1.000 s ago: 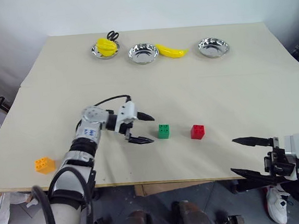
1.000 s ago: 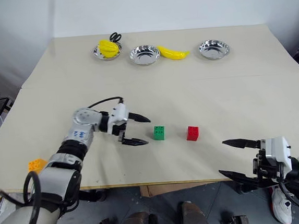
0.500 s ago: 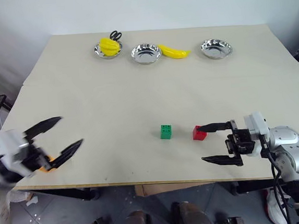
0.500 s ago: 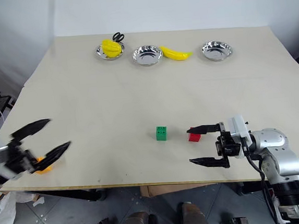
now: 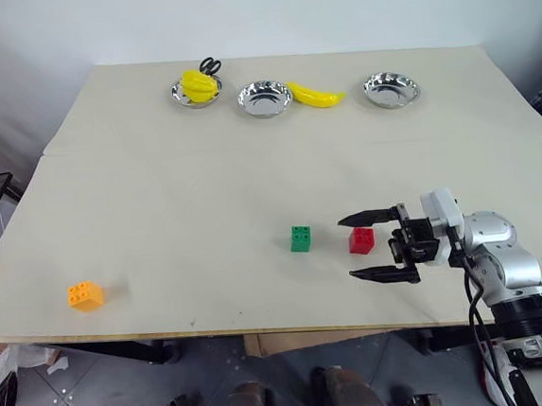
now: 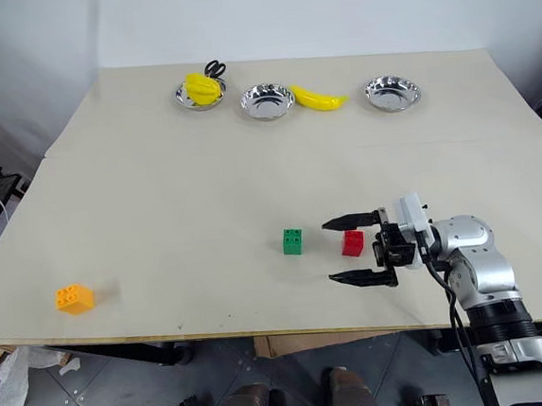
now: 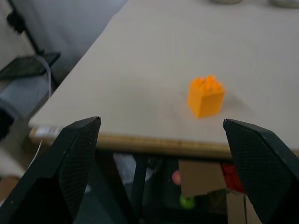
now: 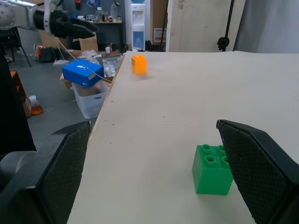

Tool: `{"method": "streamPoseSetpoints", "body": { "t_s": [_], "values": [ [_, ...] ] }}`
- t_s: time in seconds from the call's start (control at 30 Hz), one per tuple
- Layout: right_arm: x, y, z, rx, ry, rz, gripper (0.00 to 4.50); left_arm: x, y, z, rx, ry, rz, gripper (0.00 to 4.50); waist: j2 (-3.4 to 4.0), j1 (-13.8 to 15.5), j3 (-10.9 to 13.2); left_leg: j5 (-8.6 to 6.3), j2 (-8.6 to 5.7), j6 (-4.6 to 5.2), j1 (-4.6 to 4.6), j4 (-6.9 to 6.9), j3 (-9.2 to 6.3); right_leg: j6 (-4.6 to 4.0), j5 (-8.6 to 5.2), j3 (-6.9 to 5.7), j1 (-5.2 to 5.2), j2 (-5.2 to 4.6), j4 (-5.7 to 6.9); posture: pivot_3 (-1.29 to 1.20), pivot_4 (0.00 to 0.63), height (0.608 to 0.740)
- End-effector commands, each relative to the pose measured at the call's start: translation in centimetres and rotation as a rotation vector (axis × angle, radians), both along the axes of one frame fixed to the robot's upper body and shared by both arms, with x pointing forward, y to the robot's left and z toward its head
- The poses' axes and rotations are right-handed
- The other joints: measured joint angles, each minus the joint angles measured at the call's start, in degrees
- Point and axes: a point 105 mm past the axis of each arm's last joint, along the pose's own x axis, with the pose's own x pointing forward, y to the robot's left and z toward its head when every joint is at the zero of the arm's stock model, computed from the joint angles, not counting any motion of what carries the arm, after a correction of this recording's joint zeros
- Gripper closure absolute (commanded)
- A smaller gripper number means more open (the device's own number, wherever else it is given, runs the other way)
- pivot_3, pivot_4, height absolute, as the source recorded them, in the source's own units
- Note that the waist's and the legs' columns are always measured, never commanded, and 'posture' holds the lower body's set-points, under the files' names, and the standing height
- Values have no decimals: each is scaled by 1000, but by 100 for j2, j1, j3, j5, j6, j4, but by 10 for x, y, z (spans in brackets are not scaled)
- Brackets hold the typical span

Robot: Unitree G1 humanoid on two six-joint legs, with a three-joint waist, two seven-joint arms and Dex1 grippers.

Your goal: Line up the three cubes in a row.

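Next, I move my left gripper to the orange cube near the table's front edge and close it on its opposite sides (image 5: 87,299) (image 7: 206,101), below the studs.
On the table's near half the green cube (image 5: 301,238) and the red cube (image 5: 360,241) stand side by side with a small gap. The orange cube (image 5: 84,295) sits alone far to the left, by the front edge. My right gripper (image 5: 348,248) is open and points left, and the red cube lies below its two fingers, touching neither as far as I can tell. Its wrist view has the green cube (image 8: 212,169) close ahead and the orange cube (image 8: 138,64) far beyond. My left gripper (image 7: 161,122) is wide open off the table's edge, facing the orange cube (image 7: 205,96).
Along the far side stand three steel bowls: one (image 5: 195,91) holding a yellow object with black scissors behind it, a second (image 5: 264,97), and a third (image 5: 390,88). A banana (image 5: 315,94) lies between the last two. The table's front edge (image 5: 263,327) runs just below the cubes.
My left arm pulled back from beside the green cube, leftwards and off the table, out of the head views. My right gripper came in from the front right corner and now hovers above the red cube.
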Motion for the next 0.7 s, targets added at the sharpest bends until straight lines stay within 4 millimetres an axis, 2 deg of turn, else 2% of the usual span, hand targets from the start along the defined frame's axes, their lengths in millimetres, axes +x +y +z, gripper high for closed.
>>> {"method": "streamPoseSetpoints", "body": {
  "t_s": [0.03,0.13,0.23,0.43,0.53,0.63,0.7],
  "values": [
    [-10,-3,5,-10,-38,73,0,-9,4,-2,5,-7,38,53,0,-1,0,0,0,1,0,0,0,0,0,0,0,-1,0,0,150,740],
    [-12,-5,5,-16,-49,72,0,-9,2,-16,-28,26,24,53,1,-20,0,-3,0,3,0,-3,2,-1,-1,1,-2,-1,0,0,150,740],
    [-12,-6,5,-18,-48,68,0,-2,-2,-19,-49,30,16,53,-1,-27,0,-7,1,4,0,-6,3,-1,0,2,-5,-1,0,0,150,740],
    [-15,-5,4,-24,-17,66,0,44,-17,-10,-95,14,-4,53,0,-6,0,-7,1,4,-1,-6,3,0,0,2,-4,-1,0,0,150,740],
    [-17,-2,5,-25,-7,66,0,76,-41,-4,-126,30,-32,53,0,-5,0,-7,0,5,0,-6,2,0,0,4,-3,-1,2,0,150,740],
    [-18,0,5,-26,-3,68,0,94,-47,-5,-153,57,12,53,0,-16,0,-7,0,3,0,-6,3,4,2,5,-7,0,7,0,150,740],
    [-19,2,6,-26,-1,71,0,104,-58,-5,-163,71,-27,53,0,-45,-1,5,1,-31,0,-7,4,6,3,4,-13,3,13,0,150,740]
  ]
}}
